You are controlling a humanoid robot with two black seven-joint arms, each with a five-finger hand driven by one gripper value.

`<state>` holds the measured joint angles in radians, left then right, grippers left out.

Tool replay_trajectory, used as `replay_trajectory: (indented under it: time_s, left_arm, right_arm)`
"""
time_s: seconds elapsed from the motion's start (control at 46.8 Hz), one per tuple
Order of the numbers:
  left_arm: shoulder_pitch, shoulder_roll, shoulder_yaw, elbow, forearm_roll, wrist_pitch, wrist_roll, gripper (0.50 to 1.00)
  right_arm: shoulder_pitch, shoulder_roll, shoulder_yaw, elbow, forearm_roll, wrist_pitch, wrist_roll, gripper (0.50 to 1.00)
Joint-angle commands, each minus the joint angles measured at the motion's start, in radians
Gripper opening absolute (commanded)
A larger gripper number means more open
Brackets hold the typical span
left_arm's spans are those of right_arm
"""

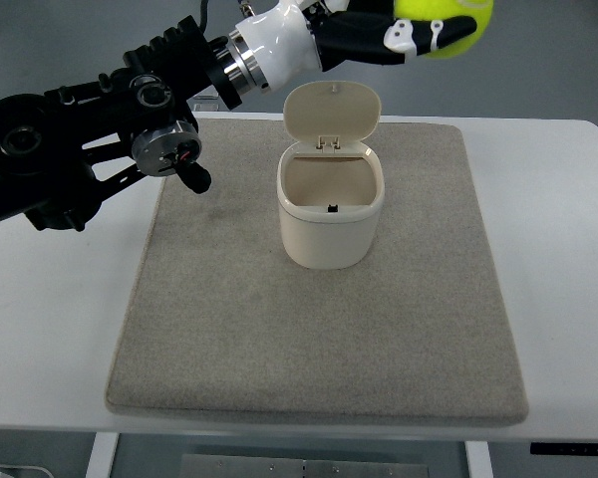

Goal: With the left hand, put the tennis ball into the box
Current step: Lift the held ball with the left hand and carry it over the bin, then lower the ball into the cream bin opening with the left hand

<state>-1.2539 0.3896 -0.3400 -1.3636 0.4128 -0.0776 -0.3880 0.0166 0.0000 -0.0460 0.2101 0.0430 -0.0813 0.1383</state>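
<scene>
Next, my left gripper releases the tennis ball inside the open cream box (302, 201), near the front side of the box.
My left hand (409, 30) reaches in from the left along the top edge, its black and white fingers curled around a yellow-green tennis ball (460, 20). The ball is held high, beyond and to the right of the box. The cream box (330, 204) stands upright near the middle of the mat with its hinged lid (331, 110) flipped open at the back, and its inside looks empty. The right arm does not show.
A beige mat (229, 339) covers most of the white table (568, 249). My left arm's black joints (90, 149) hang over the table's left side.
</scene>
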Motion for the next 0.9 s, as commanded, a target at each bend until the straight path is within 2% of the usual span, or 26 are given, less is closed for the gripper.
replay_trajectory:
  time_s: [0.0,0.256,0.598,0.876]
  left_arm:
    - [-0.002,0.029,0.059,-0.005,0.018,-0.001,0.000,0.500]
    - [-0.002,0.103,0.179,0.004,0.050,-0.005,0.000,0.500]
    - [0.017,0.104,0.226,0.096,0.052,-0.005,0.000,0.500]
    - [0.042,0.103,0.237,0.101,0.055,-0.007,0.000,0.500]
  right_arm:
    - [0.000,0.000,0.000,0.000,0.000,0.000,0.000,0.938]
    - [-0.001,0.000,0.000,0.000,0.000,0.000,0.000,0.938]
    - [-0.001,0.000,0.000,0.000,0.000,0.000,0.000,0.940]
    - [0.000,0.000,0.000,0.000,0.000,0.000,0.000,0.938]
